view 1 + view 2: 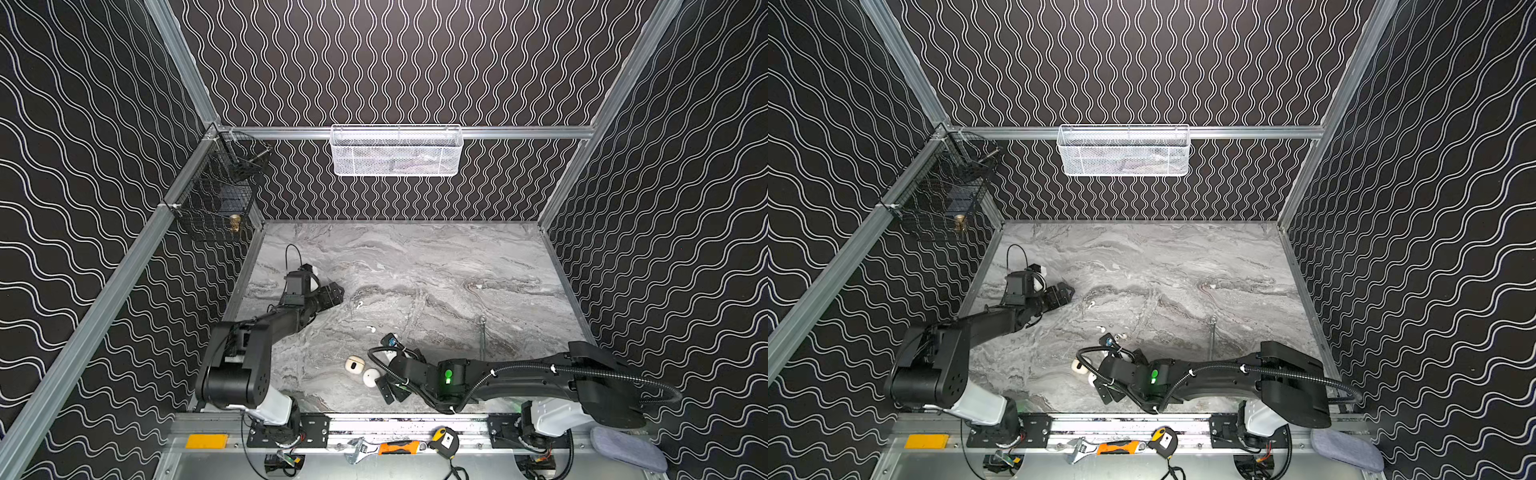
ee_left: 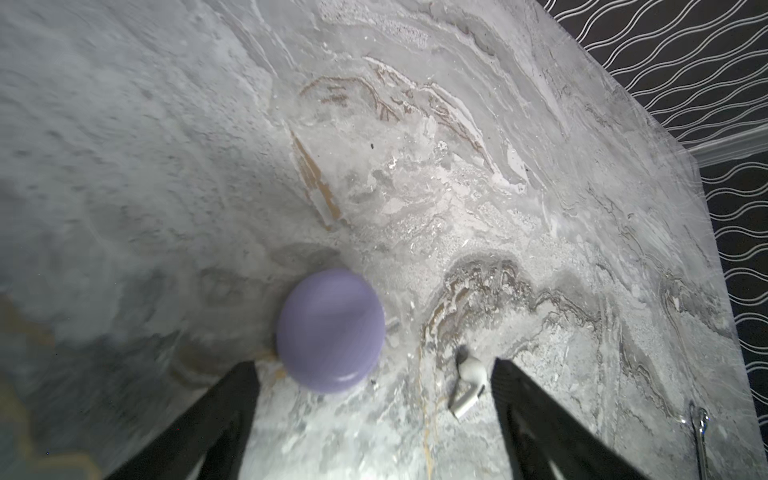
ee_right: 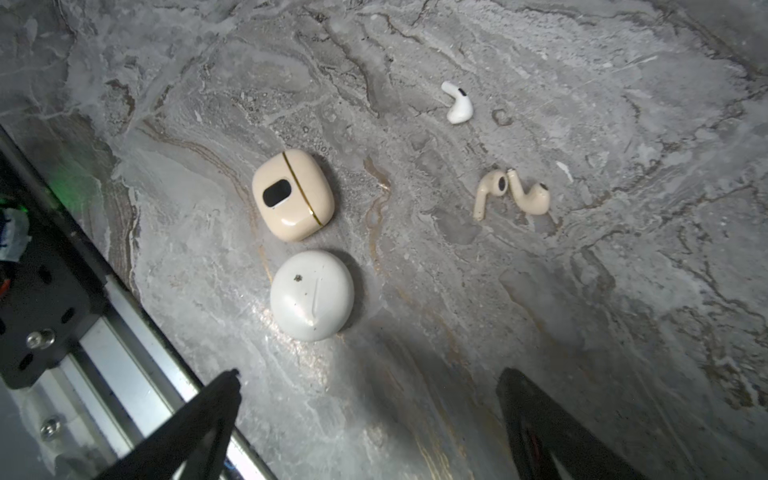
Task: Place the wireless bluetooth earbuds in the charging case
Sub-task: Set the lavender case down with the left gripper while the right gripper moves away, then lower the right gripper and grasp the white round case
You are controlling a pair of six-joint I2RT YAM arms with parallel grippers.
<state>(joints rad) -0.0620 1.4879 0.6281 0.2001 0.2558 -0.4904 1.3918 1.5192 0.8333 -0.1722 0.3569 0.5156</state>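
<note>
My right gripper will grab the curved sides (image 1: 371,377) (image 3: 312,296) of the round white case, which is next to the cream case.
Three shut charging cases lie on the marble table. In the left wrist view a lavender case (image 2: 330,330) lies just ahead of my open left gripper (image 2: 374,363), and a pale earbud (image 2: 469,384) lies by one fingertip. That earbud (image 1: 359,304) also shows in a top view, right of the left gripper (image 1: 337,294). My right gripper (image 3: 369,374) is open and holds nothing, above the front edge. Ahead of it lie a cream case (image 3: 293,195), a round white case (image 3: 311,295), a white earbud (image 3: 457,102) and two cream earbuds (image 3: 490,191) (image 3: 532,195).
A long steel wrench (image 1: 482,336) lies right of centre. A white mesh basket (image 1: 395,149) hangs on the back wall and a black wire basket (image 1: 220,195) on the left rail. An adjustable wrench (image 1: 357,449) and a tape measure (image 1: 444,442) rest on the front rail.
</note>
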